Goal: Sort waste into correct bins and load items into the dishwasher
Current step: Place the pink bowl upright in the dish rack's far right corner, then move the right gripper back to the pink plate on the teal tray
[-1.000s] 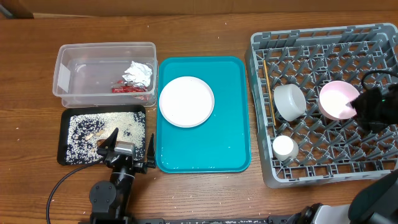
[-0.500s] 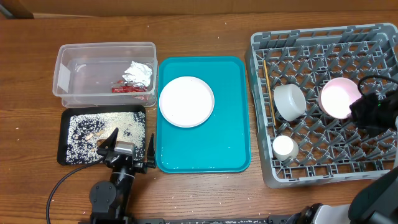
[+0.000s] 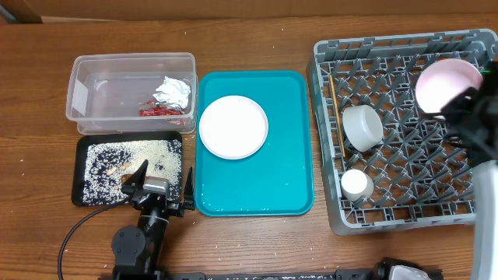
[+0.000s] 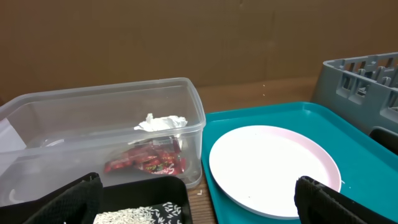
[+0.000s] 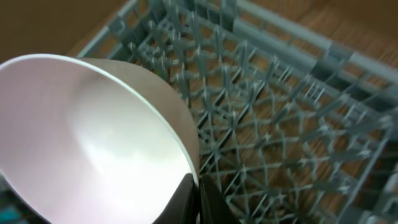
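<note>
Next, my right gripper puts the pink bowl down in the grey rack's slots [image 3: 395,117] beside the pale bowl.
My right gripper [image 3: 464,105] is shut on the rim of the pink bowl [image 3: 447,84] and holds it above the far right of the grey dish rack [image 3: 405,210]; the right wrist view shows the pink bowl pinched between the fingers [image 5: 198,193]. In the rack lie the pale bowl [image 3: 362,127], the white cup [image 3: 357,184] and the chopsticks [image 3: 335,109]. The white plate [image 3: 233,127] sits on the teal tray [image 3: 253,194]. The tissue [image 3: 173,92] and red wrapper [image 3: 159,111] lie in the clear tub [image 3: 85,85]. Grainy scraps [image 3: 117,159] fill the black tray [image 3: 80,198]. My left gripper [image 3: 159,187] is open at the black tray's near edge.
The wooden table [image 3: 257,39] surrounds everything. In the left wrist view the white plate [image 4: 273,168] lies ahead to the right, the clear tub [image 4: 93,137] to the left, and the dish rack's corner [image 4: 360,78] at far right.
My right gripper has lifted the pink bowl and carried it toward the rack's far right corner. The left arm has not moved.
</note>
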Robot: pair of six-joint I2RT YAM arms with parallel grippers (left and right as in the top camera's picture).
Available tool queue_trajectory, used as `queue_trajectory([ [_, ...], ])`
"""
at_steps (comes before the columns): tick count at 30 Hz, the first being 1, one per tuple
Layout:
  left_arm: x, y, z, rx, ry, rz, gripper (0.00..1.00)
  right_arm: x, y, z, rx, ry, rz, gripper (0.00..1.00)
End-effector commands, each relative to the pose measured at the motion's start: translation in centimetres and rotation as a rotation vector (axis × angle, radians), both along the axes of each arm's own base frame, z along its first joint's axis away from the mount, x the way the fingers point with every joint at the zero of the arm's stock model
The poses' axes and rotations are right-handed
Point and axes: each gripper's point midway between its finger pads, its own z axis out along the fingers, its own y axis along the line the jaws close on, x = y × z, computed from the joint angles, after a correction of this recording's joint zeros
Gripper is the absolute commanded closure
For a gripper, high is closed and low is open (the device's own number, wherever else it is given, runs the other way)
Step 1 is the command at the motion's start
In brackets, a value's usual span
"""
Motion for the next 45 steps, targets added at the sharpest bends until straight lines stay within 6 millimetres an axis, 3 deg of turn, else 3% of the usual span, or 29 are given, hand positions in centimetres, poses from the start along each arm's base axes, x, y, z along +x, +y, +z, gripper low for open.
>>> queue_trajectory([
  [1, 0.0, 0.0, 0.0, -0.007, -0.005, 0.0, 0.0, -1.4, -1.4, 3.2, -0.378, 0.034, -0.184, 0.96],
  [4, 0.0, 0.0, 0.0, -0.007, -0.005, 0.0, 0.0, -0.9, 0.0, 2.8, -0.544, 0.099, -0.182, 0.96],
  [8, 0.0, 0.0, 0.0, -0.007, -0.005, 0.0, 0.0, 0.9, 1.1, -0.7, -0.613, 0.231, -0.124, 0.96],
  [14, 0.0, 0.0, 0.0, -0.007, -0.005, 0.0, 0.0, 2.0, 1.2, -6.1, -0.671, 0.438, -0.067, 0.96],
  [22, 0.0, 0.0, 0.0, -0.007, -0.005, 0.0, 0.0, 1.6, 2.3, -9.1, -0.617, 0.484, -0.056, 0.96],
  [27, 0.0, 0.0, 0.0, -0.007, -0.005, 0.0, 0.0, 1.8, 4.0, -9.2, -0.634, 0.473, -0.011, 0.96],
  [31, 0.0, 0.0, 0.0, -0.007, -0.005, 0.0, 0.0, 1.9, 6.6, -8.4, -0.71, 0.467, 0.073, 0.96],
  [35, 0.0, 0.0, 0.0, -0.007, -0.005, 0.0, 0.0, 2.0, 8.0, -7.7, -0.75, 0.465, 0.115, 0.73],
  [37, 0.0, 0.0, 0.0, -0.007, -0.005, 0.0, 0.0, 2.1, 8.7, -7.2, -0.756, 0.456, 0.134, 0.66],
  [42, 0.0, 0.0, 0.0, -0.007, -0.005, 0.0, 0.0, 2.6, 10.8, -4.5, -0.729, 0.365, 0.169, 0.65],
  [45, 0.0, 0.0, 0.0, -0.007, -0.005, 0.0, 0.0, 2.9, 14.3, -3.5, -0.602, 0.271, 0.249, 0.53],
])
